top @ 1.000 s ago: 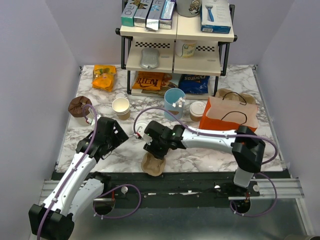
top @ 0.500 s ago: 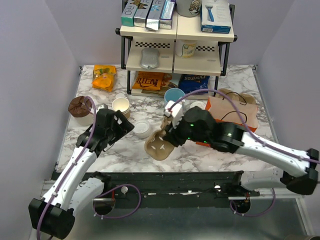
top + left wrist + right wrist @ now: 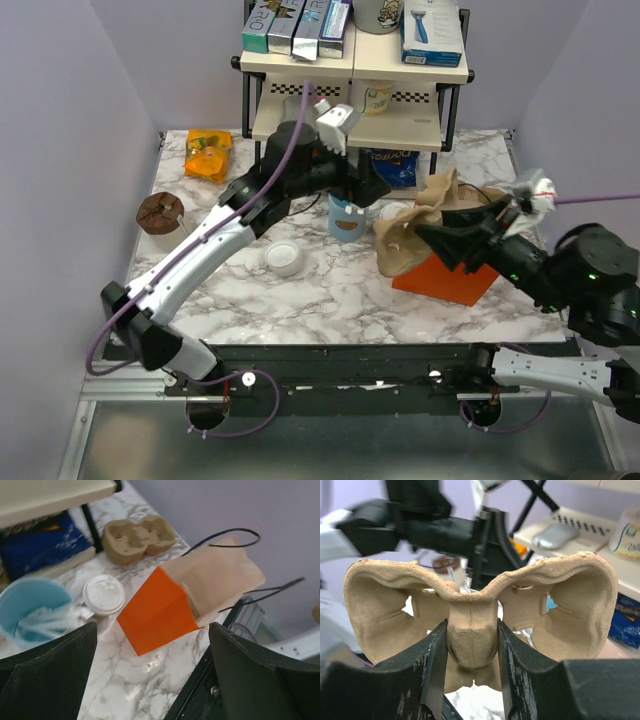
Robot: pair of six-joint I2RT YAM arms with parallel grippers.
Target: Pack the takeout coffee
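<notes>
The orange paper bag's back edge (image 3: 459,185) (image 3: 181,556), at the end of the black handle nearer the light-blue cup, will be gripped by my left gripper.
The takeout coffee (image 3: 103,594), a short cup with a white lid, stands between the light-blue cup (image 3: 30,607) and the orange paper bag (image 3: 160,610). In the top view the coffee (image 3: 393,211) shows only partly behind a pulp cup carrier (image 3: 400,245). My right gripper (image 3: 430,238) holds that carrier in the air over the bag's (image 3: 450,275) left side. In the right wrist view the right gripper (image 3: 472,650) is shut on the centre post of the carrier (image 3: 560,615). My left gripper (image 3: 360,188) hovers open above the blue cup (image 3: 347,222), and it (image 3: 155,680) holds nothing.
A second pulp carrier (image 3: 137,537) lies on the table behind the bag. A loose white lid (image 3: 283,258) sits mid-table. A white container with a brown top (image 3: 160,210) and an orange snack bag (image 3: 208,155) lie at the left. The shelf rack (image 3: 350,100) stands at the back.
The right gripper lifted the carrier from the front edge and carried it right, over the orange bag. The left arm swung from the front left up and across to above the blue cup.
</notes>
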